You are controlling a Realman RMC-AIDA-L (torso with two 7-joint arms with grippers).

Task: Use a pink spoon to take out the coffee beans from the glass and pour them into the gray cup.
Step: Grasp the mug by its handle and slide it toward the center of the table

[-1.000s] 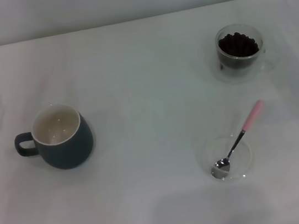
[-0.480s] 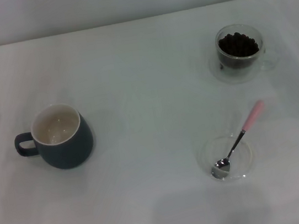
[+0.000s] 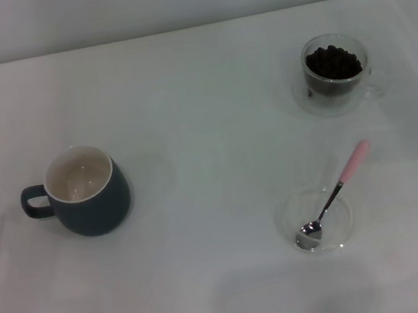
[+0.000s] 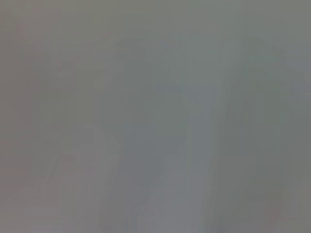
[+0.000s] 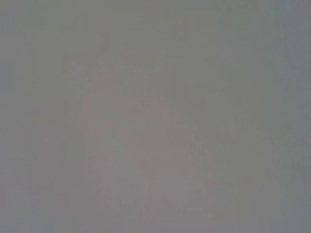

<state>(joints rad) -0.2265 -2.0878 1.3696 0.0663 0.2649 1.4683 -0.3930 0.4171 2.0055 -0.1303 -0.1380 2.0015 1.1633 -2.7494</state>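
The gray cup's loop handle (image 3: pixel 30 203) is the next place my left gripper should go to and close on.
The pink spoon (image 3: pixel 337 189) lies with its silver bowl in a flat clear glass saucer (image 3: pixel 345 228) at the near right, its pale pink handle pointing up and away over the rim. The glass (image 3: pixel 338 95) stands at the far right and holds a heap of dark coffee beans (image 3: pixel 332 63). The gray cup (image 3: pixel 90 200) stands at the left, upright, its cream inside bare, its loop handle pointing left. Neither gripper shows in the head view. Both wrist views show only a blank grey surface.
Everything stands on a white table (image 3: pixel 205 126). Its far edge meets a pale wall at the top of the head view. A wide stretch of bare tabletop lies between the gray cup and the saucer.
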